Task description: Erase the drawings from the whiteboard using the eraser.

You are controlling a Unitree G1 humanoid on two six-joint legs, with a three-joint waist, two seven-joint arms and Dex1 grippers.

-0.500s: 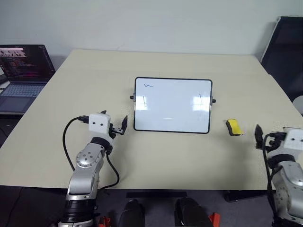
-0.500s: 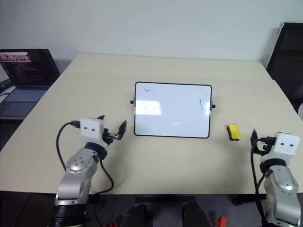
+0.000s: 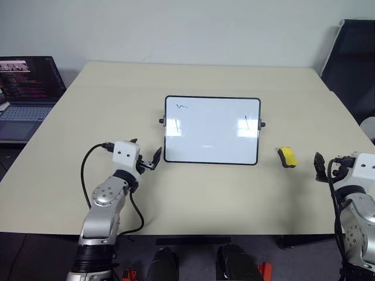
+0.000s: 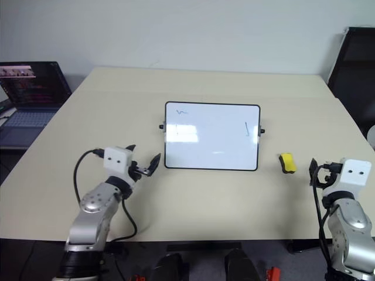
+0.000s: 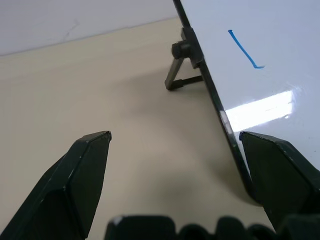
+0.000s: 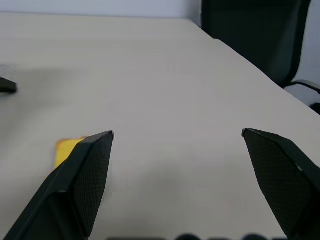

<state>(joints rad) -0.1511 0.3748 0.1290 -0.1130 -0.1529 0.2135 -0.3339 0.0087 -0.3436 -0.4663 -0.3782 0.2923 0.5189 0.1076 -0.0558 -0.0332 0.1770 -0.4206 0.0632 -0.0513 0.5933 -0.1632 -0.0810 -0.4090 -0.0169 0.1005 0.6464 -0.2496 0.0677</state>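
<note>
The middle of the yellow eraser (image 3: 287, 157) (image 6: 66, 151) is the next place for my right gripper, which should go there and then close across the eraser's long sides.
The whiteboard (image 3: 212, 137) stands propped on the middle of the beige table. Its drawings are a small squiggle (image 3: 183, 106) at the top left and a short vertical stroke (image 3: 246, 123) near each side. In the left wrist view a blue stroke (image 5: 244, 50) shows close to the board's black frame (image 5: 220, 112). The yellow eraser (image 3: 287, 157) lies on the table right of the board. My left gripper (image 3: 146, 150) is open beside the board's near left corner, holding nothing. My right gripper (image 3: 331, 163) is open and empty, with the eraser (image 6: 67, 149) ahead of it to its left.
An open laptop (image 3: 26, 93) sits on a side surface at the far left. A black chair (image 3: 354, 52) stands behind the table's far right corner. The table's front edge (image 3: 205, 234) runs beneath both arms.
My left gripper has edged right, closer to the board's near left corner. The right gripper has hardly moved, and the eraser and board lie as before.
</note>
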